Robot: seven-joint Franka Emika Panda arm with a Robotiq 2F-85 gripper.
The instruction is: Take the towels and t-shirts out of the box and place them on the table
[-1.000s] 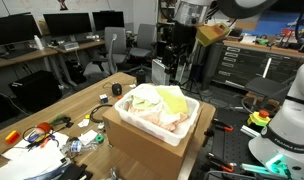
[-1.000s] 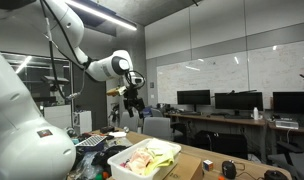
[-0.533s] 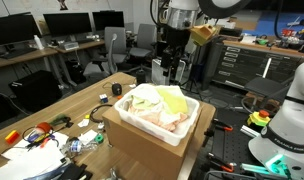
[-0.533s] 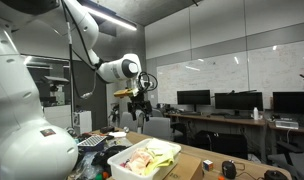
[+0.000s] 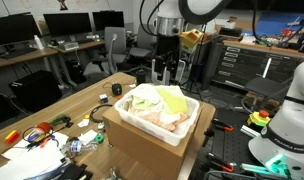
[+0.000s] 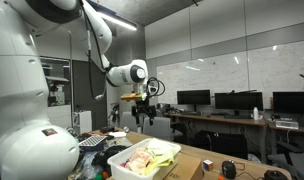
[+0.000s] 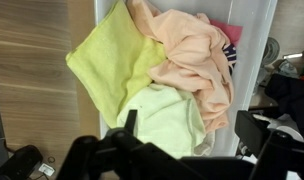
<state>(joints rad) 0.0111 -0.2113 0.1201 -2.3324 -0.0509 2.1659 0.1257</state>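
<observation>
The edge of the pale green cloth (image 5: 154, 100) (image 7: 170, 94), near where the peach cloth and the yellow towel meet, will be gripped by my gripper.
A white bin (image 5: 191, 124) sits on a cardboard box (image 5: 142, 146) on the wooden table. It holds a heap of cloths: a yellow towel (image 7: 105, 65), a peach cloth (image 7: 192, 55) and a pale green cloth (image 7: 167, 122); the yellow towel also shows in an exterior view (image 5: 175, 99). The bin also shows in an exterior view (image 6: 120, 164). My gripper (image 5: 167, 72) hangs in the air behind and above the bin, apart from the cloths. It also shows in an exterior view (image 6: 144, 114). In the wrist view the gripper (image 7: 192, 138) is open and empty, looking down on the heap.
Cables, tools and papers (image 5: 47, 133) lie on the table (image 5: 87, 100) beside the box, and a tape roll (image 5: 118, 89) near its far edge. Office chairs (image 5: 116, 47) and desks with monitors (image 5: 67, 24) stand behind. A drawer cabinet (image 5: 242, 65) stands to one side.
The arm has swung across toward the bin, and the gripper has come a little lower. The cloths have not moved.
</observation>
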